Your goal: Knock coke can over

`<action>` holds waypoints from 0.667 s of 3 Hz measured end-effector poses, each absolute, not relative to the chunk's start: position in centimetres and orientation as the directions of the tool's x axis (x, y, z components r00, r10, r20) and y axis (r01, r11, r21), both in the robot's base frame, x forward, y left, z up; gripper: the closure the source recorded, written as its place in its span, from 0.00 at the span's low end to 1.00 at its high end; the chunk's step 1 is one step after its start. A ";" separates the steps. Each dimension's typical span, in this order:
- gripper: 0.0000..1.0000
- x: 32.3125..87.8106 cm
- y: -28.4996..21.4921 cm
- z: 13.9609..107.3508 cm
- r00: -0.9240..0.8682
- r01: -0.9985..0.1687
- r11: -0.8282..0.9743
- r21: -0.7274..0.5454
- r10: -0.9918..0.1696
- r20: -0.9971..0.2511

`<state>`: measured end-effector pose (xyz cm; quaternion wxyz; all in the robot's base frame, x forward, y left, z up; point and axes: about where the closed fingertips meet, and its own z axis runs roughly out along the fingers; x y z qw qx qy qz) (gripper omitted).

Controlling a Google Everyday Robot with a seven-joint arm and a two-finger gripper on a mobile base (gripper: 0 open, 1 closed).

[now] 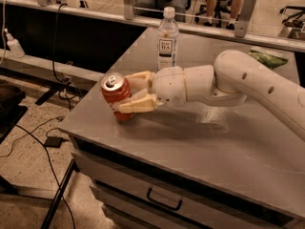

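Observation:
Next, my gripper lets go of the red coke can on the table [199, 102] in front of the bottle and bag.
The red coke can [114, 93] stands near the front left corner of the grey table [200, 142], leaning to the left with its silver top tipped away from the arm. My gripper [124, 93] reaches in from the right, its two cream fingers [139, 105] closed on either side of the can. The white arm [248, 78] stretches across the table from the right.
A clear tea bottle [167, 38] with a white cap stands behind the gripper. A green bag [269, 58] lies at the back right. The table's left edge is just beyond the can, with cables on the floor [52, 141] below. Drawers [164, 202] front the table.

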<state>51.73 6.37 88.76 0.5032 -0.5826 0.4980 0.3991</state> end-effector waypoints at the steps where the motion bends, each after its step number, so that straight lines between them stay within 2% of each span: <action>1: 1.00 51.3 5.0 91.1 0.201 -0.975 0.050 -0.218 -0.232 -0.952; 2: 1.00 50.4 2.7 95.0 0.213 -0.954 0.113 -0.277 -0.393 -0.895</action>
